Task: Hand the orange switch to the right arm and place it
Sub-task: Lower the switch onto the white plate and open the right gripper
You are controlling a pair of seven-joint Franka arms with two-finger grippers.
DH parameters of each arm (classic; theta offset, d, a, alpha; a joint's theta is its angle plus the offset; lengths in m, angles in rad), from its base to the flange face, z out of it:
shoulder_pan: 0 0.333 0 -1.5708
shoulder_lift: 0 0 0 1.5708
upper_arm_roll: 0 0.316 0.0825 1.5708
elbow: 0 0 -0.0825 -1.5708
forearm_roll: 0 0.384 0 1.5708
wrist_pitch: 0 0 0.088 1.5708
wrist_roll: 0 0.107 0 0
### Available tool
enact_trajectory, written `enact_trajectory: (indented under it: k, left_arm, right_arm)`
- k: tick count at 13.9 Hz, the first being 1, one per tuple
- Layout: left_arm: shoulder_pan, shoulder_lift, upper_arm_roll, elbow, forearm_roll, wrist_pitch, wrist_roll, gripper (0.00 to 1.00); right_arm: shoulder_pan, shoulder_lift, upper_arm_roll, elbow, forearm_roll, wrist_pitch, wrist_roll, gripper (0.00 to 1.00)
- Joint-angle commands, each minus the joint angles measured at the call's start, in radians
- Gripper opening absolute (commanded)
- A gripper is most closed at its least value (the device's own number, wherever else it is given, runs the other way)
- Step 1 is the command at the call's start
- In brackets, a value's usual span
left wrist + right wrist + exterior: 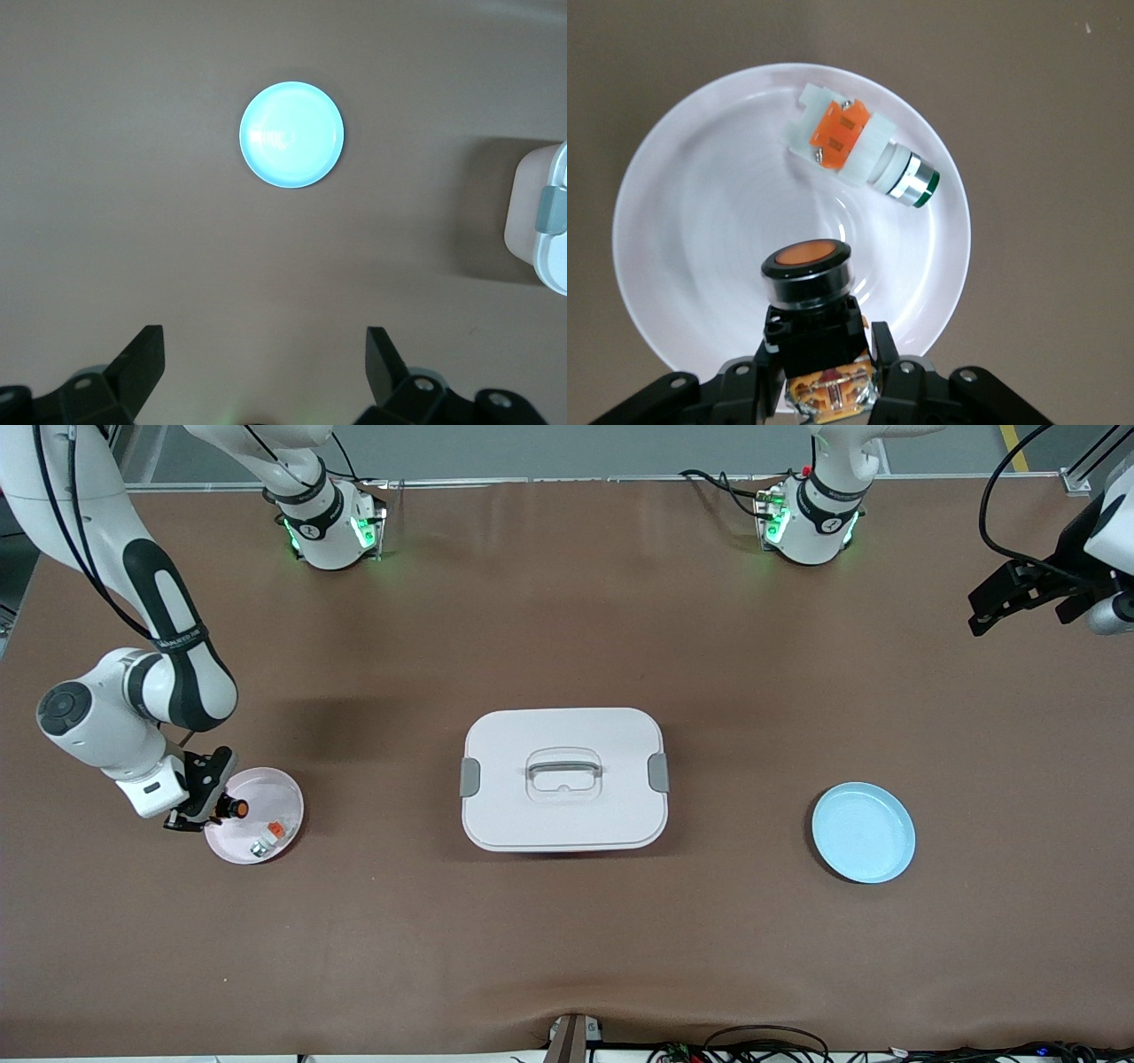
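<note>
The orange switch will go down on the pink plate (245, 804) (760, 301) beside the whitish-silver piece, set there by my right gripper.
My right gripper (208, 804) is shut on the orange switch (234, 808) and holds it over the rim of the pink plate (273, 790) at the right arm's end of the table. In the right wrist view the fingers (890, 359) clamp the switch's black body (808, 292), with the round orange cap pointing out over the plate (691, 221). My left gripper (977, 613) is open and empty, up in the air over the left arm's end of the table. In the left wrist view it (264, 350) spreads wide above the table, with the blue plate and the edge of the white box in view.
A small whitish-silver piece with an orange tab (268, 837) (855, 155) lies in the pink plate. A white lidded box with a handle (564, 779) (540, 221) stands mid-table. An empty blue plate (864, 833) (291, 135) lies toward the left arm's end.
</note>
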Motion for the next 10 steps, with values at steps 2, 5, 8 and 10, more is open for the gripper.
enact_trajectory:
  k: [2,5,8,10]
  left_arm:
    - [0.004,-0.007,-0.002,0.012,0.008,-0.024,0.020,1.00]
    - [0.002,-0.010,-0.004,0.012,0.005,-0.055,0.023,1.00]
    - [0.002,-0.012,-0.005,0.010,0.011,-0.058,0.020,1.00]
    - [0.001,-0.013,-0.007,0.010,0.010,-0.058,0.020,1.00]
  right_arm:
    - [-0.026,0.011,0.018,-0.052,-0.003,0.087,-0.008,0.00]
    - [-0.032,0.011,0.019,-0.063,0.001,0.087,0.002,0.00]
    - [-0.035,0.013,0.019,-0.074,0.003,0.090,0.005,0.00]
    - [-0.033,0.019,0.020,-0.074,0.003,0.092,0.007,0.00]
